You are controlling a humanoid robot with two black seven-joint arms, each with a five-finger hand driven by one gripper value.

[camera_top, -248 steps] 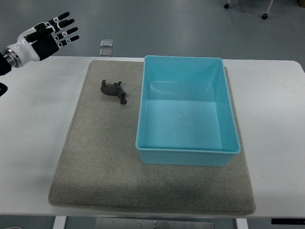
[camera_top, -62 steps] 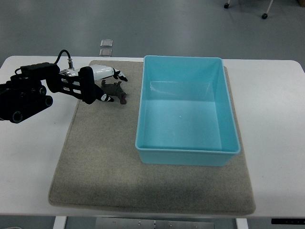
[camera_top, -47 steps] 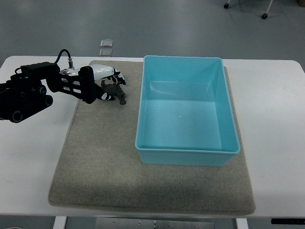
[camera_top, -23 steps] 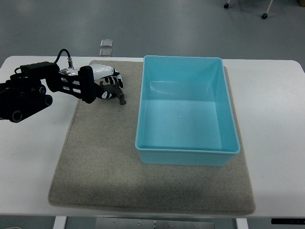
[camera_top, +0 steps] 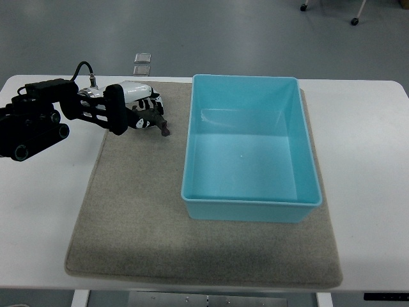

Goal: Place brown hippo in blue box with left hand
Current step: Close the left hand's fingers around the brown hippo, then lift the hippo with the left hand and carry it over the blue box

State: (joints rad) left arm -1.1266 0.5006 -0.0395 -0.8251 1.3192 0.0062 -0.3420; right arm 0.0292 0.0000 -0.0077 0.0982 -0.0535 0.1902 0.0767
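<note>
My left gripper needs to lift the brown hippo and drop it from above onto the far half of the blue box's bottom (camera_top: 267, 137), close to the middle. The hippo is now on the grey mat.
The brown hippo (camera_top: 158, 121) is on the grey mat (camera_top: 128, 211), left of the blue box (camera_top: 250, 152). My left hand (camera_top: 142, 109) comes in from the left edge and its fingers are curled around the hippo's body. Only the hippo's head and front end stick out to the right of the hand. The hippo looks slightly raised off the mat, though contact is hard to judge. The blue box is open and empty, standing on the right part of the mat.
The white table (camera_top: 45, 204) carries the mat. Two small clear squares (camera_top: 142, 62) lie on the floor beyond the table's far edge. The dark forearm (camera_top: 35, 121) of the left arm lies over the table's left side.
Over the last seconds my left hand came down from the far left onto the hippo and closed its fingers on it. The hippo has shifted slightly up and away.
</note>
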